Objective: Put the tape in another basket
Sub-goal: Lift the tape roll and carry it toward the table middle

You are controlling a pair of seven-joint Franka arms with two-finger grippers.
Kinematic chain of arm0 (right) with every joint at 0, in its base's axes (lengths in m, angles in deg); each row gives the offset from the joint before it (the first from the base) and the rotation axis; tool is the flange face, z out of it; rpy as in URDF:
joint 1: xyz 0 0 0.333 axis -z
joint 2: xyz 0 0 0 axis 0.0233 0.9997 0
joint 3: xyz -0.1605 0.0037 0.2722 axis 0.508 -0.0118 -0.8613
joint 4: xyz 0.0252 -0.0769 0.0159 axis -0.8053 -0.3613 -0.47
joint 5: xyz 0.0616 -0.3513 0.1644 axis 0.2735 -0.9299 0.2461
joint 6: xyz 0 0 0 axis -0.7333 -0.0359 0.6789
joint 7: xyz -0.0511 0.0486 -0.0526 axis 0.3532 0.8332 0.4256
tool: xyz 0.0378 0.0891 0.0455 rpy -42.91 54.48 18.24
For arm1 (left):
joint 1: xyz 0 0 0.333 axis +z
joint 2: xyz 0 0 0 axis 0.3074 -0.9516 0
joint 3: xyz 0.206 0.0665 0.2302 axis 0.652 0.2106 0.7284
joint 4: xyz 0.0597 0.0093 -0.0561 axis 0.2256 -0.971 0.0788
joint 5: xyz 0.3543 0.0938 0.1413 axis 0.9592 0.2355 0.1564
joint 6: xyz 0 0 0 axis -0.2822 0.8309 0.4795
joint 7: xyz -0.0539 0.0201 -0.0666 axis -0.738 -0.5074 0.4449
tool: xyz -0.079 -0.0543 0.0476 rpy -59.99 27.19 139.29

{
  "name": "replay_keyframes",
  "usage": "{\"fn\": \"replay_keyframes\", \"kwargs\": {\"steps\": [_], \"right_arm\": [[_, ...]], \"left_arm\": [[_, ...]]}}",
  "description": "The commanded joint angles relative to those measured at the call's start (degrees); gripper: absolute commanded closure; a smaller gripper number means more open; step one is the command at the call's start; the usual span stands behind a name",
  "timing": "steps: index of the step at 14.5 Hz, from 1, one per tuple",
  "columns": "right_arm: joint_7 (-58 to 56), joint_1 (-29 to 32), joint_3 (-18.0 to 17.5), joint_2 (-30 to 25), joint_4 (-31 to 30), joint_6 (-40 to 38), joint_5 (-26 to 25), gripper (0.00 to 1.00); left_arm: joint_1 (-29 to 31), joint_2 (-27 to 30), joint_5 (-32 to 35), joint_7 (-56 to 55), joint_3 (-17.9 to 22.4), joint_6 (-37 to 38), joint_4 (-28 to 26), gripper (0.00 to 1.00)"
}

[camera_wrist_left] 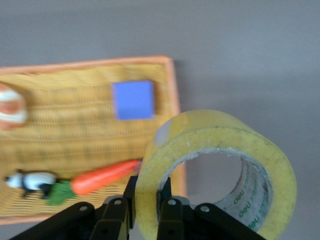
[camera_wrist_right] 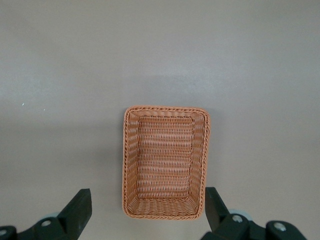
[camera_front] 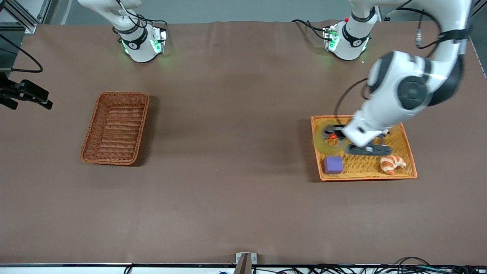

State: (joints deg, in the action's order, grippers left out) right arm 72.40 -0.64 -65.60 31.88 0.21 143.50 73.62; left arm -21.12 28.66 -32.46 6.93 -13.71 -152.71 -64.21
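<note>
The robot's left gripper will release the tape on the bare brown tabletop [camera_front: 217, 134] between the two baskets. The tape hangs high over the orange-yellow basket's edge now.
The tape [camera_wrist_left: 220, 145], a yellowish translucent roll with a grey core, is clamped by its wall in my left gripper [camera_wrist_left: 148, 185], one finger inside the ring and one outside. In the front view the tape [camera_front: 321, 142] and the left gripper [camera_front: 336, 137] hang high over the orange-yellow basket's edge on the side toward the right arm's end. The reddish-brown wicker basket [camera_front: 116, 127] sits with nothing in it toward the right arm's end of the table. My right gripper [camera_wrist_right: 146, 195] waits high above that basket [camera_wrist_right: 166, 162], fingers wide open with nothing between them.
The orange-yellow basket [camera_front: 365, 177] holds a purple-blue cube [camera_front: 333, 164], a croissant [camera_front: 392, 164], a toy carrot [camera_wrist_left: 102, 177] and a small panda figure [camera_wrist_left: 30, 181]. Bare brown tabletop [camera_front: 228, 133] stretches between the two baskets.
</note>
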Motion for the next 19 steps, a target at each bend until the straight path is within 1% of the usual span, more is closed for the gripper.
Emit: {"fn": "replay_keyframes", "kwargs": {"steps": [1, 3, 5, 7, 8, 9, 10, 12, 13, 14, 15, 16, 17, 18, 19], "right_arm": [[-0.1, 0.7, -0.7, 0.0, -0.1, 0.1, -0.2, 0.00], [-0.1, 0.7, -0.7, 0.0, -0.1, 0.1, -0.2, 0.00], [-0.1, 0.7, -0.7, 0.0, -0.1, -0.2, -0.2, 0.00], [-0.1, 0.7, -0.7, 0.0, -0.1, -0.2, -0.2, 0.00], [-0.1, 0.7, -0.7, 0.0, -0.1, -0.2, -0.2, 0.00], [-0.1, 0.7, -0.7, 0.0, -0.1, -0.1, -0.2, 0.00], [-0.1, 0.7, -0.7, 0.0, -0.2, 0.1, -0.2, 0.00], [-0.1, 0.7, -0.7, 0.1, -0.1, 0.1, -0.2, 0.00], [-0.1, 0.7, -0.7, 0.1, -0.1, 0.1, -0.2, 0.00], [-0.1, 0.7, -0.7, 0.2, -0.1, 0.2, -0.2, 0.00], [-0.1, 0.6, -0.7, 0.2, -0.2, 0.3, -0.2, 0.00], [-0.1, 0.6, -0.7, 0.3, -0.1, 0.3, -0.2, 0.00], [-0.1, 0.5, -0.7, 0.4, -0.1, 0.3, -0.2, 0.00], [-0.1, 0.4, -0.7, 0.4, -0.1, 0.3, -0.2, 0.00], [-0.1, 0.4, -0.7, 0.4, -0.2, 0.3, -0.2, 0.00]], "left_arm": [[-3.4, -7.6, 1.5, -8.0, -4.5, 1.2, 6.2, 0.93], [-7.0, -13.5, 3.3, -13.7, -6.9, 1.2, 11.2, 0.93], [-14.8, -21.3, 8.1, -23.4, -6.8, 1.2, 16.6, 0.93], [-20.4, -29.0, 14.1, -31.2, -6.6, 0.5, 23.3, 0.91], [-23.5, -32.3, 15.3, -33.1, -6.5, -0.2, 26.9, 0.91], [-25.6, -34.5, 15.4, -33.5, -6.1, -2.3, 29.9, 0.90], [-27.6, -36.3, 15.3, -33.6, -5.3, -5.7, 31.6, 0.88], [-32.4, -37.7, 15.1, -34.0, -2.0, -14.0, 32.2, 0.83], [-34.6, -37.8, 15.0, -34.0, -0.8, -15.3, 32.3, 0.81], [-35.6, -38.1, 14.9, -33.9, 0.4, -15.5, 32.3, 0.80], [-35.8, -39.6, 14.9, -33.5, 0.5, -15.5, 32.4, 0.77], [-35.9, -41.0, 15.0, -33.3, 0.6, -15.6, 32.8, 0.70], [-36.1, -41.3, 15.0, -33.3, 0.8, -16.0, 32.8, 0.63], [-36.0, -41.1, 15.0, -33.2, 0.8, -16.0, 32.7, 0.49], [-35.7, -40.5, 14.9, -33.2, 0.8, -16.0, 32.6, 0.31]]}}
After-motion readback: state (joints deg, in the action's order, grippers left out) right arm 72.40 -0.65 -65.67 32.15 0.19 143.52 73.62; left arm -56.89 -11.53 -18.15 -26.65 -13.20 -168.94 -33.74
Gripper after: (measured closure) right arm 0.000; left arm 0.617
